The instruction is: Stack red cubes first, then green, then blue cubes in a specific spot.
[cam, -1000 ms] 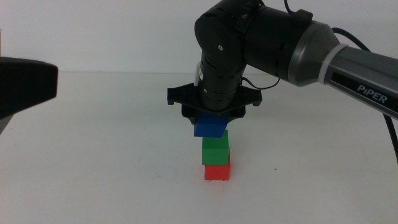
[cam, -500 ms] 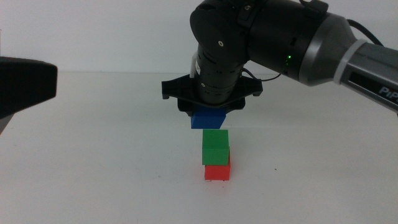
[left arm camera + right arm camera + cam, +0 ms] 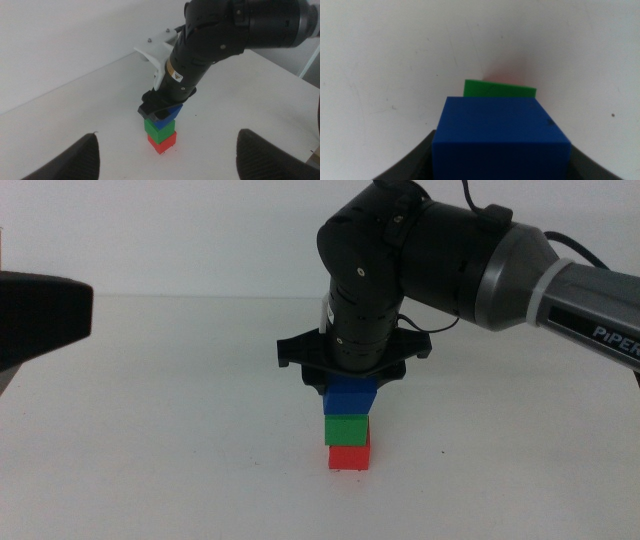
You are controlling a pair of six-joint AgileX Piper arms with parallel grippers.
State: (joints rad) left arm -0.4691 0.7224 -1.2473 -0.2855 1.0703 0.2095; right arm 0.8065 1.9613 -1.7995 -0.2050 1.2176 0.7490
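Next, my right gripper releases the blue cube on top of the green cube point(image 3: 354, 393) point(image 3: 498, 117), topping off the stack over the red cube.
The red cube point(image 3: 349, 457) stands on the white table with the green cube point(image 3: 347, 428) stacked on it. My right gripper point(image 3: 349, 385) comes down from above, shut on the blue cube point(image 3: 349, 394), whose underside meets the green cube's top. In the right wrist view the blue cube point(image 3: 500, 135) fills the space between the jaws and covers most of the green cube point(image 3: 497, 90); the red cube is hidden there. The left wrist view shows the stack from a distance: blue point(image 3: 165, 116), green point(image 3: 159, 129), red point(image 3: 162, 142). My left gripper point(image 3: 170, 165) is open, well back from the stack.
A dark blurred block point(image 3: 40, 315) juts in at the left edge of the middle view. The right arm's grey forearm point(image 3: 560, 275) reaches in from the right. A small dark speck point(image 3: 446, 452) marks the table right of the stack.
The right gripper, holding the blue cube above and slightly left of the green cube, has shifted right and come down, so the blue cube now rests squarely over the green one.
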